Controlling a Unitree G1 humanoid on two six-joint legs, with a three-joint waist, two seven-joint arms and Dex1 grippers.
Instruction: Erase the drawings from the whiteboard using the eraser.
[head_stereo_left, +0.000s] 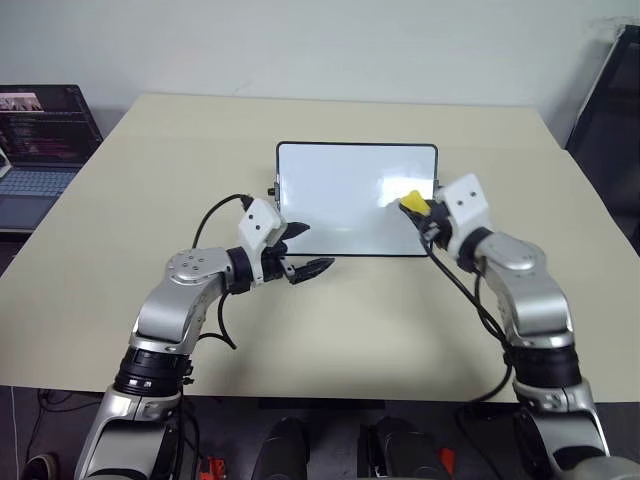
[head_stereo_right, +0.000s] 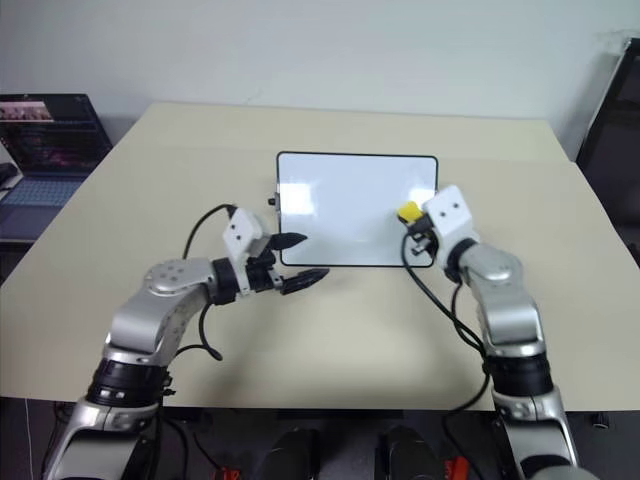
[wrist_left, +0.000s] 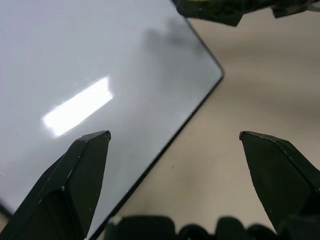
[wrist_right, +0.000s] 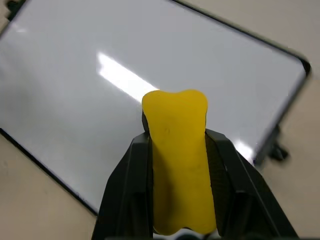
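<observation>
Next, I set the yellow eraser down on the tan table (head_stereo_left: 473, 272) next to the front corner of the whiteboard that is closest to my right gripper.
The whiteboard (head_stereo_left: 340, 210) stands tilted up on the tan table, white with a thin black frame. No drawings are in view; the board's visible surface looks plain white with glare patches. My right gripper (head_stereo_left: 420, 208) is shut on the yellow eraser (head_stereo_left: 411, 200), which hangs over the board's right edge, near its front right corner; in the right wrist view the eraser (wrist_right: 176, 150) sticks out between the two black fingers above the board (wrist_right: 75, 90). My left gripper (head_stereo_left: 308, 248) stands open at the board's front left corner, one finger over the board, with nothing between the fingers (wrist_left: 85, 165).
An open laptop (head_stereo_left: 40, 140) sits off the table's left side. A dark object (head_stereo_left: 612, 120) stands at the far right. Black cables loop from both wrists over the table (head_stereo_left: 200, 140). A small black knob (head_stereo_left: 272, 190) sticks out at the board's left edge.
</observation>
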